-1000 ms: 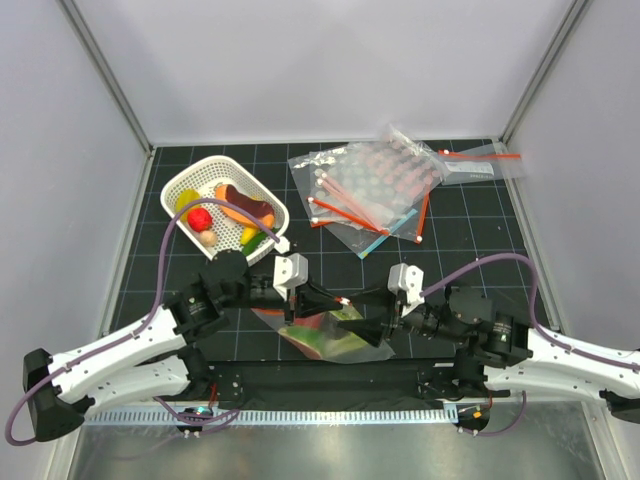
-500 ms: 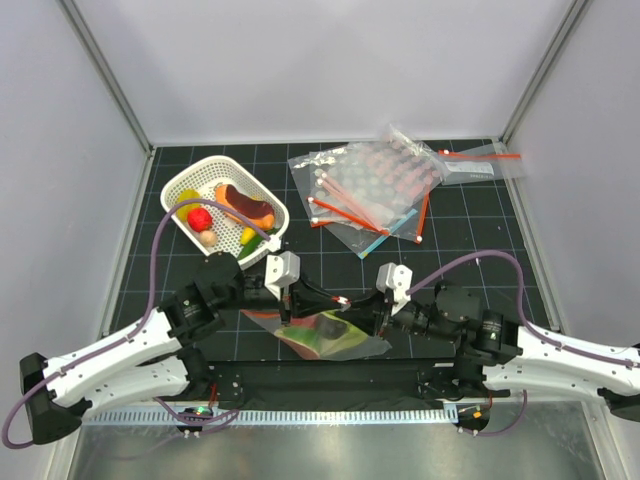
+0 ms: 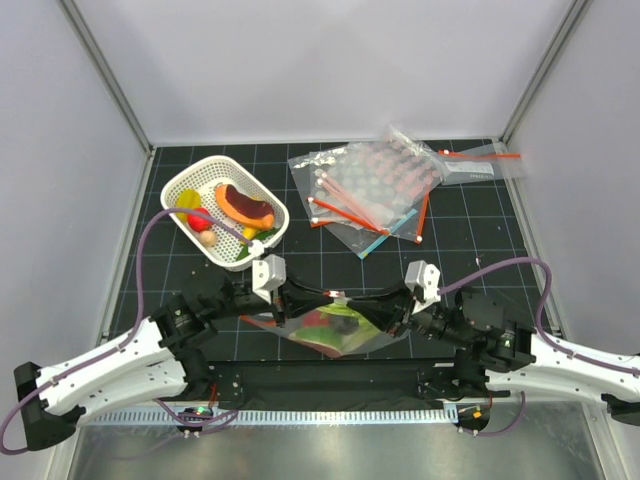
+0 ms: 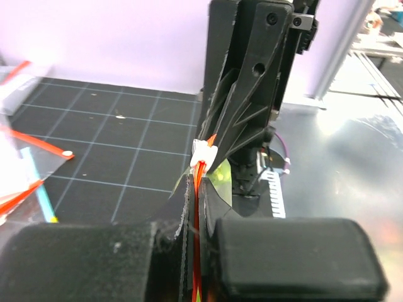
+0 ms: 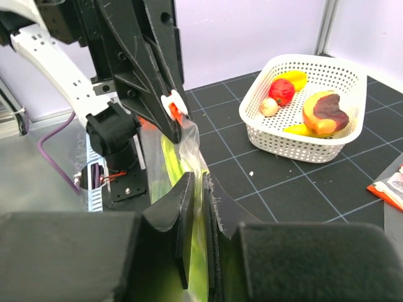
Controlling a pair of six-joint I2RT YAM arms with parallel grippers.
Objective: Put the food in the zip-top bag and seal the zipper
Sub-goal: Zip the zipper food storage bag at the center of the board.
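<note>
My right gripper needs to open, as it pinches the clear film below the slider, and take the zipper's orange end (image 4: 212,139) before my left gripper pulls the slider.
The zip-top bag (image 3: 345,338) hangs near the table's front edge between my two grippers. Inside it I see the green-and-white stalk (image 3: 318,324) and something red beside it; the stalk also shows in the right wrist view (image 5: 169,165). My left gripper (image 3: 316,297) is shut on the orange-red zipper (image 4: 200,171), just short of the white slider (image 4: 204,151). My right gripper (image 3: 364,303) is shut on the bag's clear mouth edge (image 5: 191,143) from the opposite side, and the slider (image 5: 171,106) lies between the two grippers. The bag's lower part shows below the grippers, between the arms.
A white slotted basket (image 3: 262,198) with several other toy foods stands at the back left, also in the right wrist view (image 5: 296,135). A pile of like clear bags (image 3: 370,188) with red strips lies at the back right.
Both grippers have drawn apart, the left one leftward and the right one rightward. The bag's mouth is now stretched out between them.
</note>
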